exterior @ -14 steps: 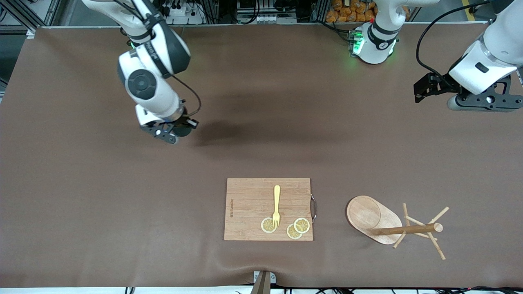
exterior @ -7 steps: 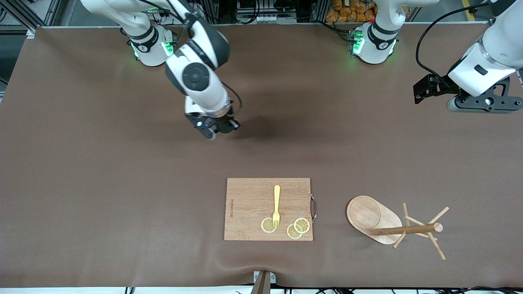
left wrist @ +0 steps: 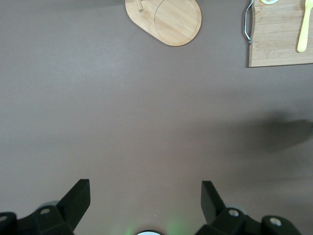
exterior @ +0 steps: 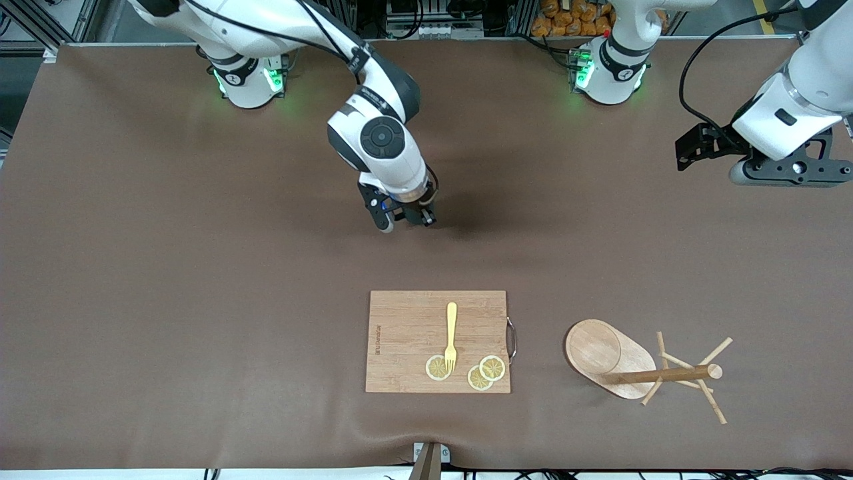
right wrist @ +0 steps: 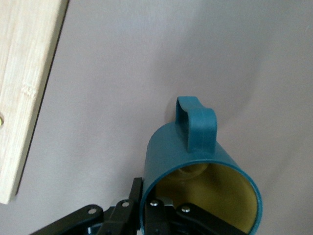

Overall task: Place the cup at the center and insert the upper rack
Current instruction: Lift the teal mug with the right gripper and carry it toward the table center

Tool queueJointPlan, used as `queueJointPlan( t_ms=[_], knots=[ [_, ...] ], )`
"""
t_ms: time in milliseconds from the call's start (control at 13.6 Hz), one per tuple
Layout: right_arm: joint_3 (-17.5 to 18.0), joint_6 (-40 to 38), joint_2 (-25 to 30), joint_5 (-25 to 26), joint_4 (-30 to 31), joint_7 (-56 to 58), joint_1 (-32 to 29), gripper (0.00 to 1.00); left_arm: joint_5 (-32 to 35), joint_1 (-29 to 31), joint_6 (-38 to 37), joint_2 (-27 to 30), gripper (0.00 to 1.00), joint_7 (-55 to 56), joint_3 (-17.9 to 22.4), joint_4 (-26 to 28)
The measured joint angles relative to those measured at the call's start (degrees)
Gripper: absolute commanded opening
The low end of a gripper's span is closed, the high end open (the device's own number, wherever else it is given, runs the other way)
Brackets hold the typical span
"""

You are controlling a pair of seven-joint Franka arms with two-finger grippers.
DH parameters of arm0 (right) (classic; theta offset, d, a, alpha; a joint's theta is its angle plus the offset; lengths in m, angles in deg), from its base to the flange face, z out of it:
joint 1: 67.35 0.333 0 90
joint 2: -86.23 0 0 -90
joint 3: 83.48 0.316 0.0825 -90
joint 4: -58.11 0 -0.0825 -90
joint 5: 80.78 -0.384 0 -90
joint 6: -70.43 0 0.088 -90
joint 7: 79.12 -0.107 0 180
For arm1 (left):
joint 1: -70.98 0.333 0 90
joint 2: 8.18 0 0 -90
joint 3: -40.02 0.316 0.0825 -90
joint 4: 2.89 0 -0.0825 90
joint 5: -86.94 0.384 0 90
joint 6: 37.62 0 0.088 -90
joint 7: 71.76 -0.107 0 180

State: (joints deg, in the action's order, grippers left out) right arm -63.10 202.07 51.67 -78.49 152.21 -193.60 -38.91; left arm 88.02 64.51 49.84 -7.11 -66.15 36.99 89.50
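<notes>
The robot's right gripper should set the teal-green cup down on the bare cloth (exterior: 460, 211) on the robot's side of the cutting board, in line with the fork. The cup is now low over the cloth.
My right gripper (exterior: 405, 217) is shut on the rim of the teal-green cup (right wrist: 200, 169), one finger inside the yellowish interior and one outside. It holds the cup low over the bare cloth near the table's middle, with the loop handle (right wrist: 196, 122) pointing away from the gripper. In the front view the hand mostly hides the cup. The wooden mug tree (exterior: 620, 363) stands upright on its base, nearer the front camera, toward the left arm's end. Its pole (exterior: 666, 375) is vertical and its pegs stick out. My left gripper (exterior: 700, 143) is open and empty, waiting in the air at the left arm's end.
A wooden cutting board (exterior: 436, 320) with a metal handle lies nearer the front camera than the right gripper. It carries a yellow fork (exterior: 451, 333) and three lemon slices (exterior: 466, 370). The left wrist view shows the mug tree's base (left wrist: 168, 22) and the board (left wrist: 281, 44).
My right arm has swept from the right arm's end toward the table's middle, carrying the cup and coming lower. The left arm has barely moved.
</notes>
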Motion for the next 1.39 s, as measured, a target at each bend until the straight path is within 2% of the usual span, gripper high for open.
queueJointPlan(
  t_ms=[220,586,953,1393],
  knots=[
    [-0.04,2.24,-3.02,0.25,-2.52,-4.22,2.28,0.00,0.00,0.01,0.00,-0.06,1.00,0.00,0.00,0.05],
    [-0.26,4.15,-4.55,0.56,-3.18,-7.27,4.57,0.00,0.00,0.01,0.00,-0.08,1.00,0.00,0.00,0.27],
    [-3.36,4.23,-6.38,1.60,-4.54,-10.82,8.72,0.00,0.00,0.01,0.00,-0.08,1.00,0.00,0.00,0.77],
    [-4.25,4.38,-7.37,2.00,-5.19,-11.32,9.57,0.00,0.00,0.01,0.00,-0.29,1.00,0.00,0.00,1.10]
  ],
)
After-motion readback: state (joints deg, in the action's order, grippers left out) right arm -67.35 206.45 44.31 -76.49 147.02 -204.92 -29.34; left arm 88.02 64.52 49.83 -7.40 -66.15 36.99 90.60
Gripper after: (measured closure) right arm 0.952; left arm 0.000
